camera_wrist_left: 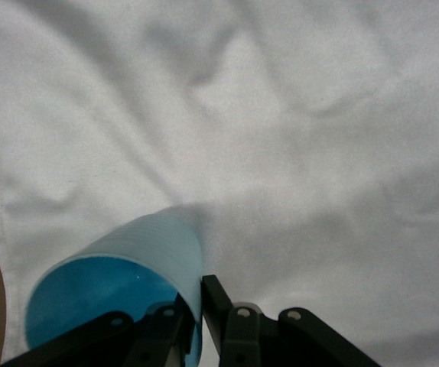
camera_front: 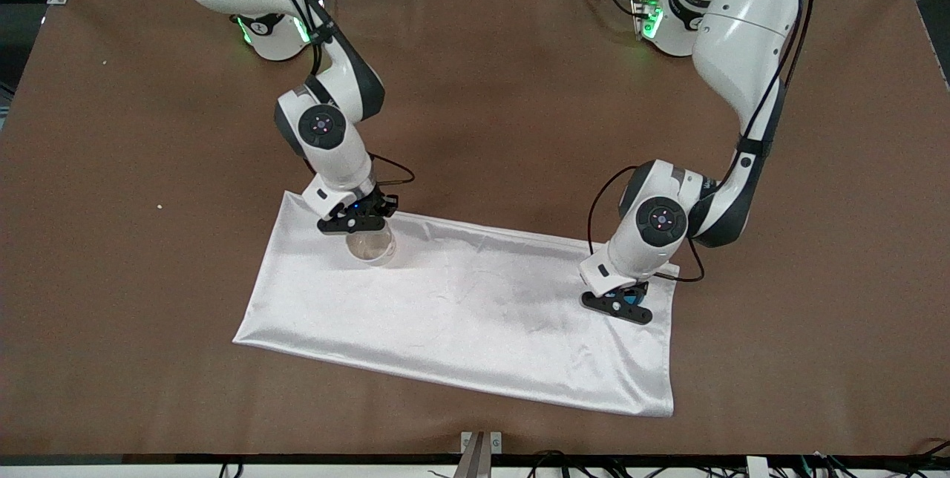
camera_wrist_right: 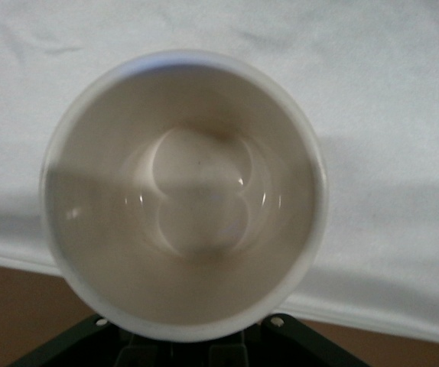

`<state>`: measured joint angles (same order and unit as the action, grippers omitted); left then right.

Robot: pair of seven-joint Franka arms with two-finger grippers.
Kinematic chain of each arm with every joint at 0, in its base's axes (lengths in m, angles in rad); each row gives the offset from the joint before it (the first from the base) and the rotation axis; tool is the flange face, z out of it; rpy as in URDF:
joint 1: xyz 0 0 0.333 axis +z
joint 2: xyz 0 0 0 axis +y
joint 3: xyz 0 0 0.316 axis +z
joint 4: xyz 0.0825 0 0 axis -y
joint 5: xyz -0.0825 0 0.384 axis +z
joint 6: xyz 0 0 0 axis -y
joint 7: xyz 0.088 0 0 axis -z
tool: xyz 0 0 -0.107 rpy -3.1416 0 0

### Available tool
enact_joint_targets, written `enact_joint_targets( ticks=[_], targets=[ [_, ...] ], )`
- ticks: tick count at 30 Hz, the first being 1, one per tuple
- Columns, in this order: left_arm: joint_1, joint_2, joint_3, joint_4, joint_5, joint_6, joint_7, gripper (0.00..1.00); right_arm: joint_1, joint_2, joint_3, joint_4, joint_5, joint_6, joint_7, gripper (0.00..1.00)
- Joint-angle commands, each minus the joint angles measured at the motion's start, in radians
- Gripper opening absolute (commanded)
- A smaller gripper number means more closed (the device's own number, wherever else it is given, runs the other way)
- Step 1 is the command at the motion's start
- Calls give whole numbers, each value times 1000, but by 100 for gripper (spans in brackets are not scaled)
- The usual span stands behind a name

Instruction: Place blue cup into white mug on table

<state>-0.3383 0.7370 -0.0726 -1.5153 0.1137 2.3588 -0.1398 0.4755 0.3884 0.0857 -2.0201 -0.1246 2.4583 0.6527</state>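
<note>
The white mug will go down from my right gripper onto the bare brown table (camera_front: 453,174) between the cloth and the arm bases.
The blue cup (camera_front: 630,298) is tipped and held low over the white cloth (camera_front: 460,300) near the left arm's end. My left gripper (camera_front: 618,305) is shut on its rim. In the left wrist view the cup (camera_wrist_left: 143,245) has one finger inside its wall and one outside, at my left gripper (camera_wrist_left: 198,294). The white mug (camera_front: 369,246) stands on the cloth's corner toward the right arm's end. My right gripper (camera_front: 356,220) is at its rim. In the right wrist view the mug (camera_wrist_right: 189,199) is empty. Its handle is hidden, and my right gripper (camera_wrist_right: 193,348) is shut under the rim.
The cloth lies slantwise on the brown table (camera_front: 519,129), wrinkled in the middle. Bare cloth lies between the mug and the cup. Two small crumbs lie on the table toward the right arm's end.
</note>
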Motion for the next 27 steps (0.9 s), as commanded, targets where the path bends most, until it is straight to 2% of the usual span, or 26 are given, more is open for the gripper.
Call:
enact_joint_targets(
  ticks=[1, 11, 27],
  targets=[
    [2, -27, 4, -3, 17, 2, 14, 0, 73, -43, -1, -16, -15, -44, 154, 0],
    [10, -90, 4, -6, 17, -49, 5, 0, 236, -43, -1, -14, -15, -42, 393, 0],
    [13, -268, -4, -17, 3, -309, -24, 0, 371, -37, -3, -39, -17, -36, 539, 0]
  ],
)
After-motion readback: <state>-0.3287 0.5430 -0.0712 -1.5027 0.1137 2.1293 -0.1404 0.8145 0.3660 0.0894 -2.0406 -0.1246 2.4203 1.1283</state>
